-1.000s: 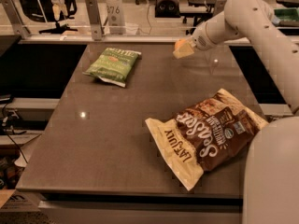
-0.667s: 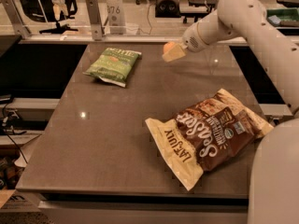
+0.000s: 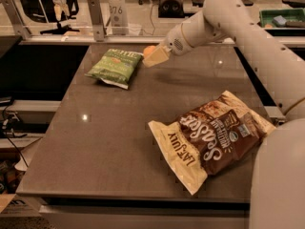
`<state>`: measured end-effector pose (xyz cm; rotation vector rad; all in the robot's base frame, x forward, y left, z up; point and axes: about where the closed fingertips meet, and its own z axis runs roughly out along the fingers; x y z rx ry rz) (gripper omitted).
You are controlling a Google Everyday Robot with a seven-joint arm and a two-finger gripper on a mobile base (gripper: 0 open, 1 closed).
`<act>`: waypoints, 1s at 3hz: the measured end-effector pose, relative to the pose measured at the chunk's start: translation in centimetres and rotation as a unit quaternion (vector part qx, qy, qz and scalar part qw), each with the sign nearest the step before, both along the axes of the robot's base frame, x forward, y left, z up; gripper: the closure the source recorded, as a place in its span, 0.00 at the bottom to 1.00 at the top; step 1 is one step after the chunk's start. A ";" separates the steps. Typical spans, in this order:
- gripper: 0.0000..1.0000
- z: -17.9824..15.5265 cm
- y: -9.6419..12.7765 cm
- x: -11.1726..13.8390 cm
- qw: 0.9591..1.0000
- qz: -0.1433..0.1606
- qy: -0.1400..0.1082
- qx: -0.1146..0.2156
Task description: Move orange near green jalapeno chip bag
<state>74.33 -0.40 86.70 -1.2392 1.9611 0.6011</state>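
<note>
The robot's gripper needs to release the orange on the table (image 3: 143, 67) next to the edge of the green jalapeno chip bag that faces the robot's arm.
The green jalapeno chip bag (image 3: 116, 67) lies flat at the far left of the dark table (image 3: 105, 142). My gripper (image 3: 153, 55) hangs above the table just right of the bag, at the end of the white arm (image 3: 224, 18) reaching in from the right. It is shut on the orange (image 3: 148, 49), of which only a small part shows at the fingertips, held above the surface.
A large brown-and-cream chip bag (image 3: 209, 135) lies at the near right of the table. The robot's white body (image 3: 281, 175) fills the lower right corner. A rail with posts (image 3: 95, 18) runs behind the table's far edge.
The gripper has moved left with the orange, from near the middle of the table's far edge to just beside the green bag. Both bags have stayed still.
</note>
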 end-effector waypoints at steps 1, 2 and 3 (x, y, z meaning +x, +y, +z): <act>1.00 0.1 2.2 -1.2 1.000 0.022 0.005 0.010; 1.00 -1.9 3.1 -3.0 0.999 0.032 0.015 0.007; 1.00 -2.9 2.8 -3.4 0.999 0.028 0.020 0.013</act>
